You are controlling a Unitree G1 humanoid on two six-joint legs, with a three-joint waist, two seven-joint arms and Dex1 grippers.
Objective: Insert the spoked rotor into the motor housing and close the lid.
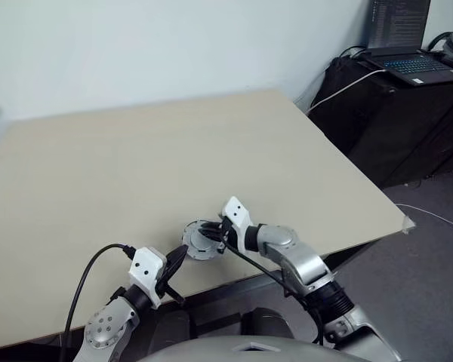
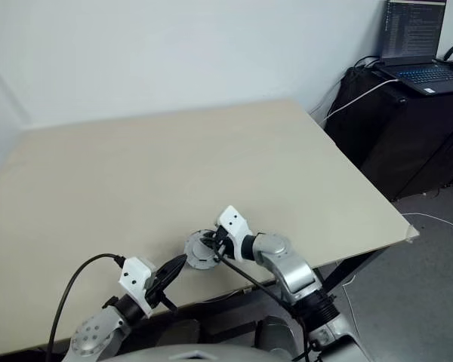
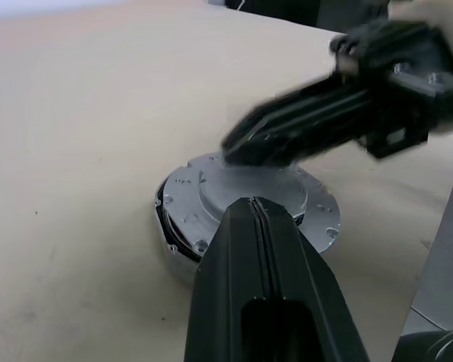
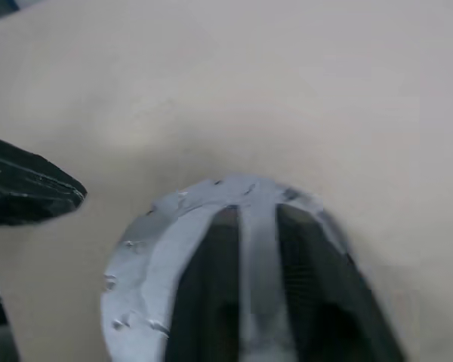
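The lid's rim leaves a dark gap above the motor housing, so the robot's right gripper needs to open wide and grasp the lid's raised hub (image 3: 226, 185) from both sides.
The lid (image 3: 211, 188) lies plain grey face up, raised hub on top, close to the table's front edge (image 1: 198, 245). The spoked rotor and the motor housing are hidden beneath it. My right gripper (image 1: 208, 229) reaches in from the right and hovers low over the lid's hub. Its fingers (image 4: 211, 279) stand a narrow gap apart, and the lid's grey face shows between them. My left gripper (image 1: 183, 253) is shut and points at the lid's near left rim; in the left wrist view its tip (image 3: 253, 205) reaches past the lid's edge and overlaps the raised hub. I cannot tell whether it touches.
The beige table (image 1: 174, 143) stretches wide behind the lid. Its front edge runs just below the lid, and its right corner (image 1: 408, 224) juts out. A laptop (image 1: 411, 64) rests on a black stand at the back right, with cables trailing down.
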